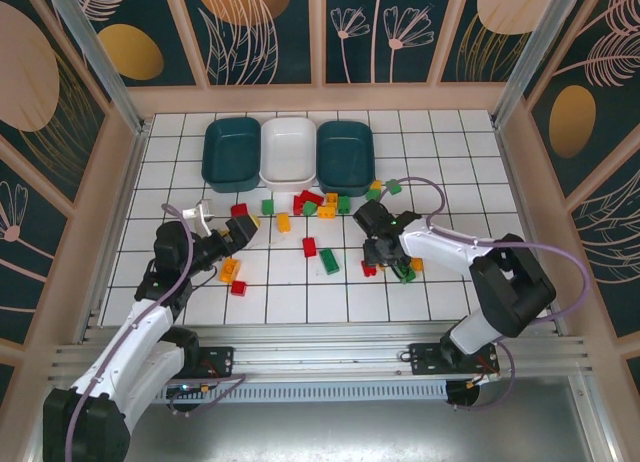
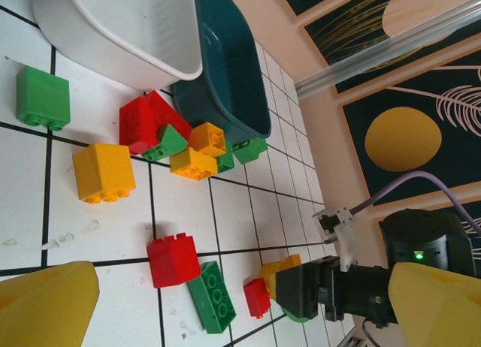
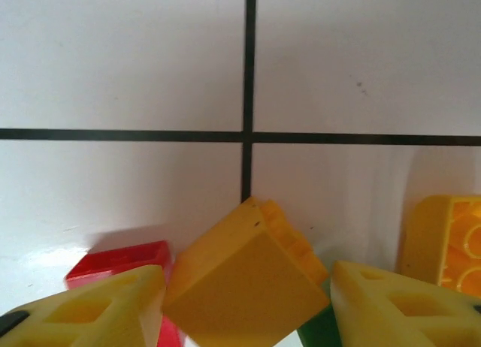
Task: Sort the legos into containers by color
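The orange-yellow lego sits crooked, corners against my right fingers; I should open and take it squarely across its studded side (image 3: 294, 242) before lifting.
Three containers stand in a row at the back: a teal one (image 1: 231, 154), a white one (image 1: 288, 150) and a second teal one (image 1: 345, 154). Red, green and orange-yellow legos lie scattered in front of them, with a heap (image 1: 318, 202) just below the white tub. My right gripper (image 1: 385, 250) is down among bricks right of centre. In the right wrist view its fingers press both sides of a tilted orange-yellow lego (image 3: 244, 287), beside a red one (image 3: 120, 261). My left gripper (image 1: 245, 232) is open and holds nothing; a red lego (image 2: 173, 261) and a green lego (image 2: 212, 296) lie ahead of it.
Wooden side walls and aluminium posts (image 1: 115, 92) box in the tiled floor. A metal rail (image 1: 320, 357) runs along the near edge. A purple cable (image 1: 430, 187) loops above the right arm. Two bricks (image 1: 234, 274) lie close to the left arm.
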{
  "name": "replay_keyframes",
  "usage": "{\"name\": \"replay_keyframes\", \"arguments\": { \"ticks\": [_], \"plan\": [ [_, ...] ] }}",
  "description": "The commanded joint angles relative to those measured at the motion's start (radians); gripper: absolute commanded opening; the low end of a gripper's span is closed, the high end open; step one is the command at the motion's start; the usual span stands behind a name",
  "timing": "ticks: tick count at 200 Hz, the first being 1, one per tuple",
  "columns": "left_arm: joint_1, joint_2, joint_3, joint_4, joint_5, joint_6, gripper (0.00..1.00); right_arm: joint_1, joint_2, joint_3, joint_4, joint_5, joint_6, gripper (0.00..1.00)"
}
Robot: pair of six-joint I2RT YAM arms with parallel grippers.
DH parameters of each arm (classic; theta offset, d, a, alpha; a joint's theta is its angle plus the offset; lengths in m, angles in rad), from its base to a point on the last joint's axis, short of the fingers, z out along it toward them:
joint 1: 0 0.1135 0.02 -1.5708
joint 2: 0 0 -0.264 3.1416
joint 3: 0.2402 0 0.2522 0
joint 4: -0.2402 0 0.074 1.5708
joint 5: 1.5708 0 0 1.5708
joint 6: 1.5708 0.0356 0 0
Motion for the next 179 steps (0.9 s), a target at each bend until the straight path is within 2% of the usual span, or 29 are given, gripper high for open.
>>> {"name": "replay_keyframes", "arguments": {
  "ticks": [1, 34, 71, 122, 141, 152, 179],
  "plan": [
    [-0.005, 0.0, 0.034, 0.012, 0.037, 0.013, 0.98, 0.004, 0.02, 0.02, -0.029, 0.061, -0.02, 0.58],
    [-0.006, 0.006, 0.051, -0.011, 0.036, 0.03, 0.99, -0.004, 0.042, 0.027, -0.01, 0.065, -0.049, 0.52],
    [-0.004, 0.008, 0.055, -0.016, 0.035, 0.03, 0.98, -0.057, 0.035, 0.003, 0.042, 0.041, -0.07, 0.45],
    [-0.005, 0.032, 0.067, 0.0, 0.027, 0.029, 0.98, -0.213, -0.034, -0.05, 0.224, -0.064, -0.05, 0.41],
    [-0.006, 0.041, 0.073, 0.007, 0.027, 0.028, 0.99, -0.232, -0.031, -0.034, 0.256, -0.019, -0.029, 0.47],
    [-0.005, 0.047, 0.076, 0.009, 0.024, 0.027, 0.99, -0.243, -0.023, -0.014, 0.248, -0.011, -0.02, 0.55],
    [-0.006, 0.048, 0.075, 0.009, 0.031, 0.025, 0.99, -0.256, -0.017, 0.002, 0.246, -0.029, -0.045, 0.64]
  ]
}}
